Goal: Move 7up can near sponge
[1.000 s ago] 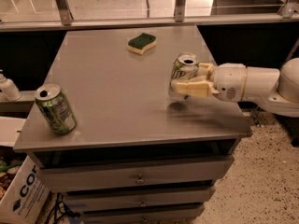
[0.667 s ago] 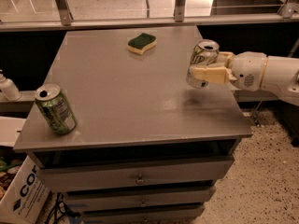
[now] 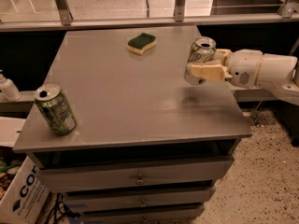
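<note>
Next, I let go of the 7up can with my gripper on the grey tabletop, right up against the near edge of the sponge (image 3: 146, 53).
The 7up can (image 3: 200, 55), pale silver with green lettering, is held tilted above the right part of the grey tabletop (image 3: 131, 92). My gripper (image 3: 202, 65) comes in from the right on a white arm and is shut on the can, one cream finger (image 3: 209, 72) across its side. The sponge (image 3: 142, 43), dark green over pale yellow foam, lies at the back middle of the table, to the can's left and farther back.
A darker all-green can (image 3: 55, 108) stands at the front left corner. The table is a drawer cabinet with drawers (image 3: 138, 176) below. A white bottle (image 3: 8, 88) and a cardboard box (image 3: 23, 197) sit at the left. A rail (image 3: 140, 21) runs behind the table.
My gripper has lifted the 7up can off the table and carried it right and toward the back; the sponge and the green can have stayed put.
</note>
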`<state>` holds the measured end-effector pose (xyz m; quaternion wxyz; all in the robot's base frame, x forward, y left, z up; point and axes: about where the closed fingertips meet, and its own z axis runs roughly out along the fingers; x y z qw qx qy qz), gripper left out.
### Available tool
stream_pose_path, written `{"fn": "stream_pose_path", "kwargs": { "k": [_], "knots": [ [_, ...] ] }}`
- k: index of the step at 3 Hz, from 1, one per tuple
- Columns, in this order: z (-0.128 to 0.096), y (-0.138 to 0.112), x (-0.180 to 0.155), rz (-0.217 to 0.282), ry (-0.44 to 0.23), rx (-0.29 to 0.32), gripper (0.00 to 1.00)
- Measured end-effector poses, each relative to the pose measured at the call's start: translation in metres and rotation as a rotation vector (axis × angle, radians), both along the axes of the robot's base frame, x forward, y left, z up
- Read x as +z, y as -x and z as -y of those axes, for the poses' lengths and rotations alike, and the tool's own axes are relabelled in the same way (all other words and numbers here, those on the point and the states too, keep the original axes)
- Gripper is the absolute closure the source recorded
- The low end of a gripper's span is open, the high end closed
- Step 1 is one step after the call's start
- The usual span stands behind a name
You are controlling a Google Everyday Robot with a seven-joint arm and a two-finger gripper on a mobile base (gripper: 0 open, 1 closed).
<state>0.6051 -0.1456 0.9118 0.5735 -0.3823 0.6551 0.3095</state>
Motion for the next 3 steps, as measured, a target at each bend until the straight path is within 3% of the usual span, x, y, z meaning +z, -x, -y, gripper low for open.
{"fn": "stream_pose_path", "kwargs": {
  "k": [1,3],
  "knots": [
    [-0.008,-0.037,-0.003,0.035,0.034,-0.050,1.00],
    [-0.040,-0.137,-0.028,0.034,0.063,-0.164,1.00]
  ]
}}
